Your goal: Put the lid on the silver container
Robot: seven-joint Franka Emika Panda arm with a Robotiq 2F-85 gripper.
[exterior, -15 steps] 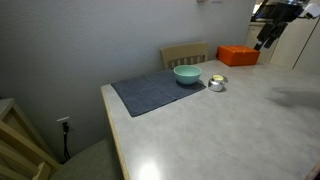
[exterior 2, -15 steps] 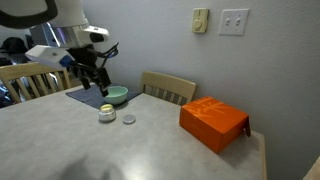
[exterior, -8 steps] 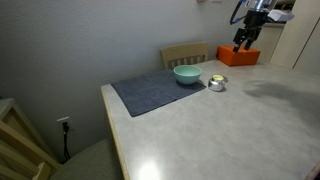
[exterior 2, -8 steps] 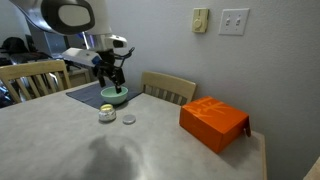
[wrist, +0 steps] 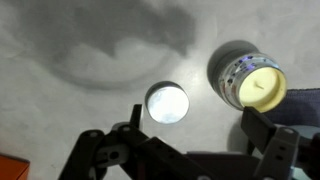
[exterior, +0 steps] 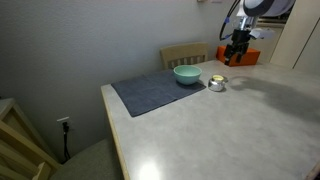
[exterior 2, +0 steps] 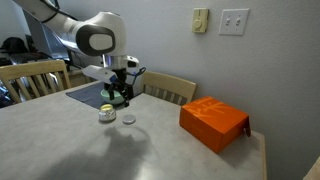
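Next, I close my gripper across the rim of the silver lid (exterior: 227,78) (wrist: 187,103), which is lying flat in between the silver container and the orange box.
The silver container (wrist: 250,80) is a small shiny round pot, yellowish inside, standing open on the table; it shows in both exterior views (exterior: 216,83) (exterior 2: 107,114). Its round silver lid (wrist: 166,102) lies flat on the table beside it (exterior 2: 128,119). My gripper (wrist: 195,135) hangs above the table, over the lid and the container, with its fingers spread wide and nothing between them. In an exterior view the gripper (exterior 2: 120,98) is just above the container, and it shows in the other as well (exterior: 236,55).
A teal bowl (exterior: 187,74) (exterior 2: 115,96) sits on a dark grey mat (exterior: 155,90) next to the container. An orange box (exterior 2: 213,123) (exterior: 240,56) stands further along the table. Wooden chairs (exterior 2: 168,88) stand at the table's edges.
The arm has swung across the table toward the container and lid, and the gripper has come down lower over them. The objects have not moved.
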